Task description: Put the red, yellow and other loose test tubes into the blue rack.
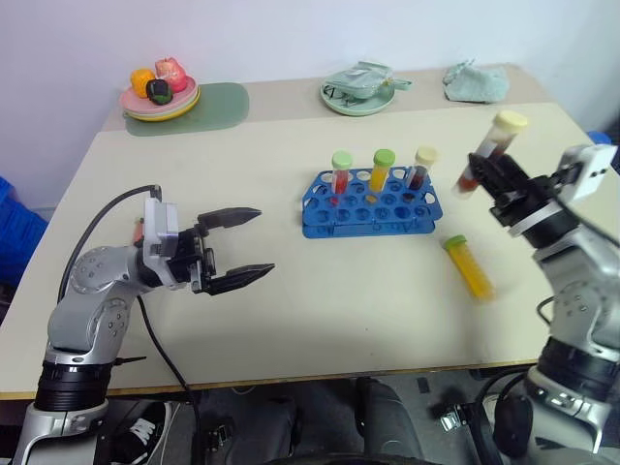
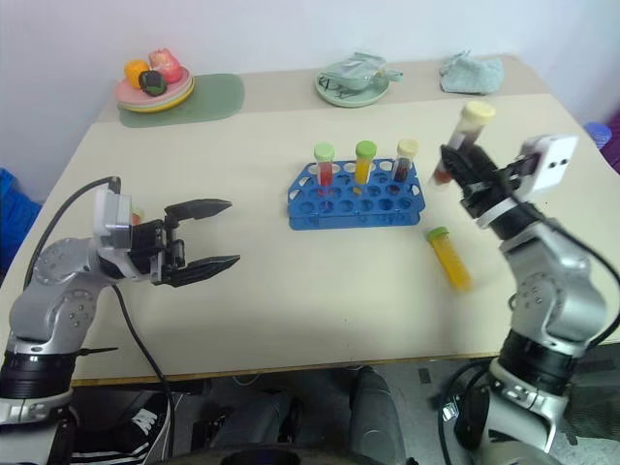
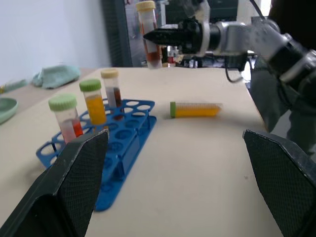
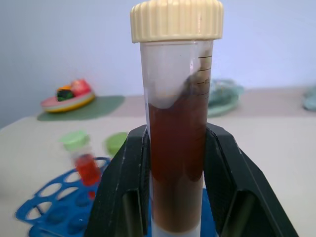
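Note:
The robot's right gripper needs to release the brownish-red tube in the blue rack's front corner hole (image 1: 422, 210) nearest the loose yellow tube. The brownish-red tube is tilted in the air above that tube.
The blue rack (image 1: 371, 201) stands mid-table with three capped tubes upright in its back row: red liquid (image 1: 341, 174), yellow liquid (image 1: 382, 170) and dark liquid (image 1: 422, 167). A loose yellow tube with a green cap (image 1: 469, 266) lies flat on the table, right of the rack. My right gripper (image 1: 481, 167) is shut on a brownish-red tube with a pale-yellow cap (image 4: 177, 148), held tilted in the air right of the rack and above the lying tube. My left gripper (image 1: 266, 240) hangs open and empty over the table, well left of the rack, pointing toward it.
At the back left a plate of toy food (image 1: 160, 97) sits on a green mat (image 1: 218, 105). A pale green dish (image 1: 360, 92) and a crumpled cloth (image 1: 475, 82) lie along the back edge. The table's front edge (image 1: 291, 376) runs close below both arms.

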You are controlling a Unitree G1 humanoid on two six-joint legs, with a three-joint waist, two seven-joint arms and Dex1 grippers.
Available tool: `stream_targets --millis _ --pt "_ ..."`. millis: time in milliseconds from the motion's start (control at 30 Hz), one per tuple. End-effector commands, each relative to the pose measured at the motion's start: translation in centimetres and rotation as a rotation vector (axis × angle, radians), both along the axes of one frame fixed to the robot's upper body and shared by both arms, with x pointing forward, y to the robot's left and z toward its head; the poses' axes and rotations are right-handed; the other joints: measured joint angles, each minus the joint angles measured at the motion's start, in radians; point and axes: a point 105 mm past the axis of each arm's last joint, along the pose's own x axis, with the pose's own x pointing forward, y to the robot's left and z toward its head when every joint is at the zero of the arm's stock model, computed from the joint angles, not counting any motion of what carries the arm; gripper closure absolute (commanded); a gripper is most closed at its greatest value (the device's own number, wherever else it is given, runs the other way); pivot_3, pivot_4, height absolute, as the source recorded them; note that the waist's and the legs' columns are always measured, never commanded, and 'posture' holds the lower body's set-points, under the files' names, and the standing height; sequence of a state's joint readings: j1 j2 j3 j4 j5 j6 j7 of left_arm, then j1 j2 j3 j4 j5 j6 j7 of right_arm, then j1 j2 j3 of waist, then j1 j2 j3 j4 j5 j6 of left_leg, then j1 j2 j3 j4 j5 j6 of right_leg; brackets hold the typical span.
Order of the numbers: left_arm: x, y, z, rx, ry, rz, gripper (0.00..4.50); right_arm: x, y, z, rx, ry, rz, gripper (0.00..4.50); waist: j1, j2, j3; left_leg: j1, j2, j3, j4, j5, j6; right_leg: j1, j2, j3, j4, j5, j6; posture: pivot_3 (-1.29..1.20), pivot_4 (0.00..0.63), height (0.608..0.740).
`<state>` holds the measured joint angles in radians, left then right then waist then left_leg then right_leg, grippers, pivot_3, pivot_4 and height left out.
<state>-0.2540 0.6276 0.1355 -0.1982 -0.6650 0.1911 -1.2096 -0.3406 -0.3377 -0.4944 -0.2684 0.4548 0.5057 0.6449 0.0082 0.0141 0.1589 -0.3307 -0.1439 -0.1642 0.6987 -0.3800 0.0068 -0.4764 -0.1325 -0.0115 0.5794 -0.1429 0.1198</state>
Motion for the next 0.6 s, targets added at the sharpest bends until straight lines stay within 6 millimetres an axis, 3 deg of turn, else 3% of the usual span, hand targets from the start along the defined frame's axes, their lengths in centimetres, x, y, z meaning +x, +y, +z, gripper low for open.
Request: stream_targets --millis 33,233,400,600 --pt "0.0 0.1 1.0 0.006 -0.032 -0.007 0.00 -0.1 1.4 0.7 -0.031 -0.124 -0.001 3.35 -0.002 0.000 0.000 0.001 0.000 0.000 0.000 0.000 0.000 0.000 0.000 0.000 0.000 0.000 0.000 0.00 0.150 0.740" --pt "0.1 0.3 1.3 0.005 -0.028 -0.002 0.00 1.4 3.2 -1.6 -0.081 -0.164 -0.014 3.35 -0.002 0.000 0.000 0.003 0.000 0.001 -0.001 0.000 0.000 0.002 0.000 0.001 0.000 0.000 0.000 0.00 0.150 0.740" --pt "0.0 0.6 1.6 0.019 -0.036 0.012 0.00 2.7 3.1 -3.6 -0.109 -0.153 -0.060 3.35 -0.003 0.000 0.000 0.004 0.000 0.001 -0.001 0.000 0.000 0.002 0.001 0.001 0.000 0.000 0.000 0.00 0.150 0.740" --pt "-0.2 0.9 1.7 0.025 -0.035 0.024 0.00 3.1 2.4 -4.6 -0.121 -0.142 -0.075 3.35 -0.005 0.000 0.000 0.004 0.000 0.001 -0.002 0.000 0.000 0.002 0.001 0.002 0.000 0.000 0.000 0.00 0.150 0.740"
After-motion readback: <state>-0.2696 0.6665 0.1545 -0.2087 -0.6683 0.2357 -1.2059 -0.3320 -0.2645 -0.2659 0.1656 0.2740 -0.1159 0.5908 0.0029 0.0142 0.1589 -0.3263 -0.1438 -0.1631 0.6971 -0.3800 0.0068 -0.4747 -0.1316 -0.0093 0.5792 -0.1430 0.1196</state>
